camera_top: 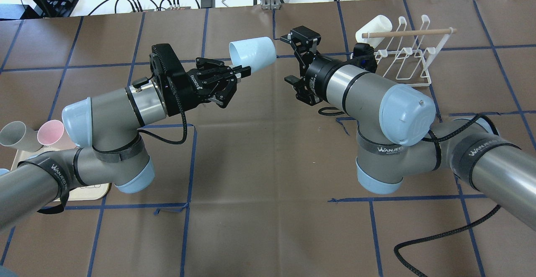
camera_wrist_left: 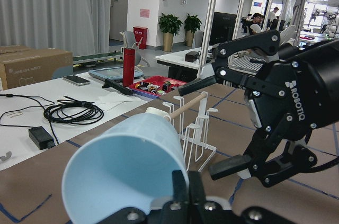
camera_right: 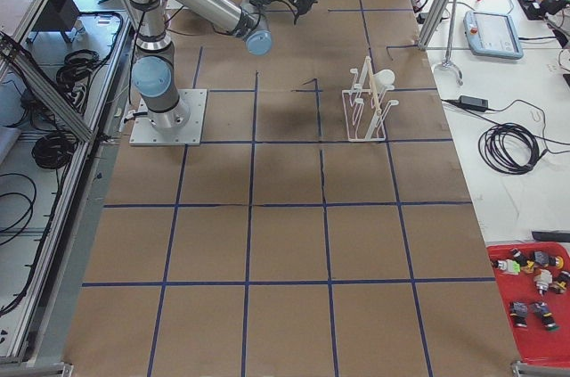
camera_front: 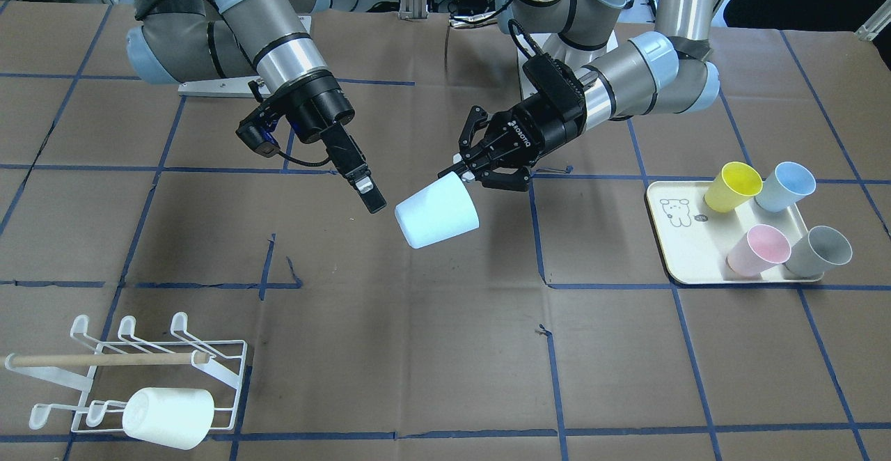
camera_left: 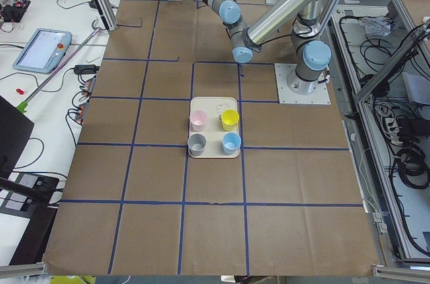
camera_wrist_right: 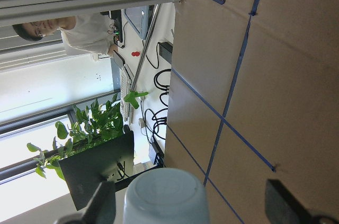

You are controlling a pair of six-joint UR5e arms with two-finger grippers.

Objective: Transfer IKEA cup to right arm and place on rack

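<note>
The robot's right gripper should next close around the pale blue cup at its closed base [camera_front: 413, 223] [camera_wrist_right: 167, 198], opposite the rim that the left gripper holds.
My left gripper [camera_top: 242, 72] is shut on the rim of a pale blue cup [camera_top: 252, 52] and holds it tilted in the air over the middle of the table [camera_front: 437, 219]. My right gripper [camera_top: 289, 59] is open, just off the cup's closed base. In the right wrist view its fingers [camera_wrist_right: 103, 205] stand wide apart with the cup base [camera_wrist_right: 165, 198] between and ahead of them. The white wire rack [camera_front: 209, 367] with its wooden dowel stands at the table's far right [camera_top: 412, 61]. A white cup [camera_front: 168, 417] lies on one of its prongs.
A cream tray [camera_front: 679, 241] with a bear drawing sits on my left side and holds a yellow cup [camera_front: 732, 186], a blue cup [camera_front: 785, 186], a pink cup [camera_front: 759, 248] and a grey cup [camera_front: 821, 251]. Brown paper with blue tape lines covers the table.
</note>
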